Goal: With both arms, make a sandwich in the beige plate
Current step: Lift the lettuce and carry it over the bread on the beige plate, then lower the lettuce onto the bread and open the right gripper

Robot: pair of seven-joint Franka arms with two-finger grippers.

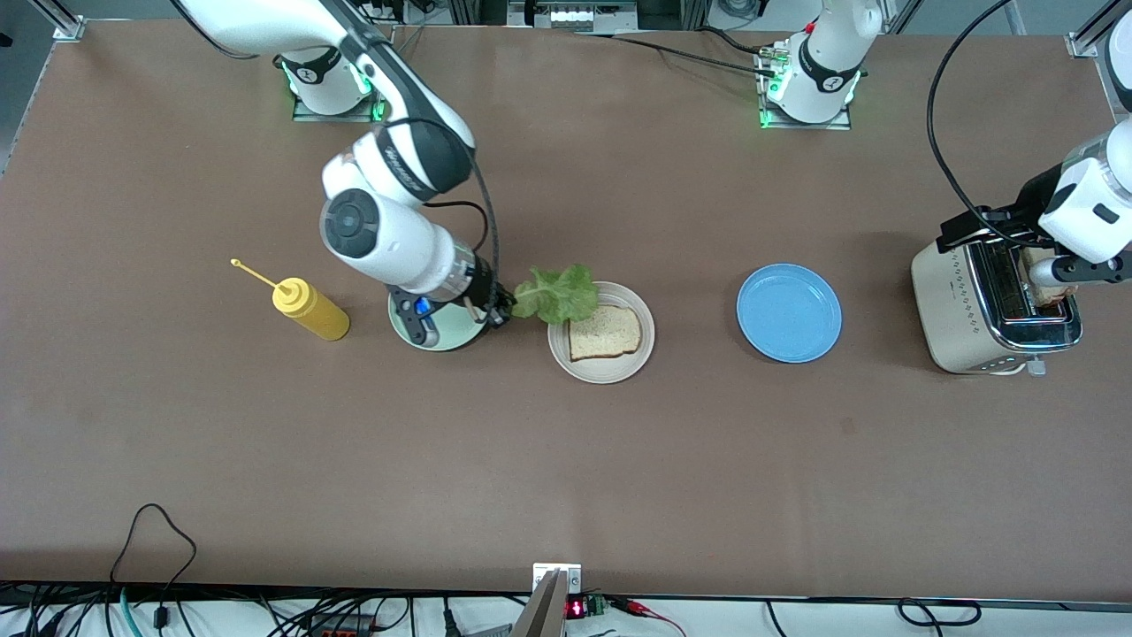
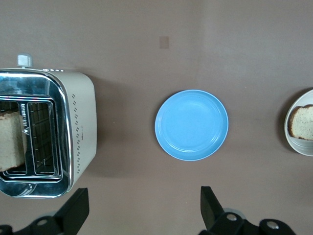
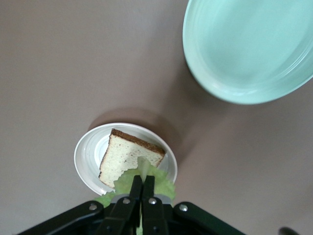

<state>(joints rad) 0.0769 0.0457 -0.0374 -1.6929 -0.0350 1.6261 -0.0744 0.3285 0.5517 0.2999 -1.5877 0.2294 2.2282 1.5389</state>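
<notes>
I will release the lettuce leaf from my right gripper on the beige plate's bread slice point(image 1: 615, 333) point(image 3: 117, 169), over the half of the slice that is toward the blue plate. The lettuce now hangs over the beige plate's rim.
One bread slice point(image 1: 605, 333) lies flat on the beige plate point(image 1: 638, 356). My right gripper point(image 1: 500, 307) is shut on the stem of the ruffled lettuce leaf point(image 1: 557, 294), which hangs over the plate's rim at the right arm's end. In the right wrist view the gripper point(image 3: 142, 182) pinches the lettuce point(image 3: 164, 185) just above the bread point(image 3: 128, 159) and the plate point(image 3: 84, 152). A second bread slice point(image 2: 11, 147) stands in the toaster point(image 2: 80, 132). My left gripper point(image 2: 142, 208) is open and holds nothing, up in the air by the toaster point(image 1: 959, 310).
A mint-green plate point(image 1: 447, 336) sits under the right wrist, beside the beige plate. A blue plate point(image 1: 789, 312) lies between the beige plate and the toaster. A yellow squeeze bottle point(image 1: 309, 307) lies toward the right arm's end of the table.
</notes>
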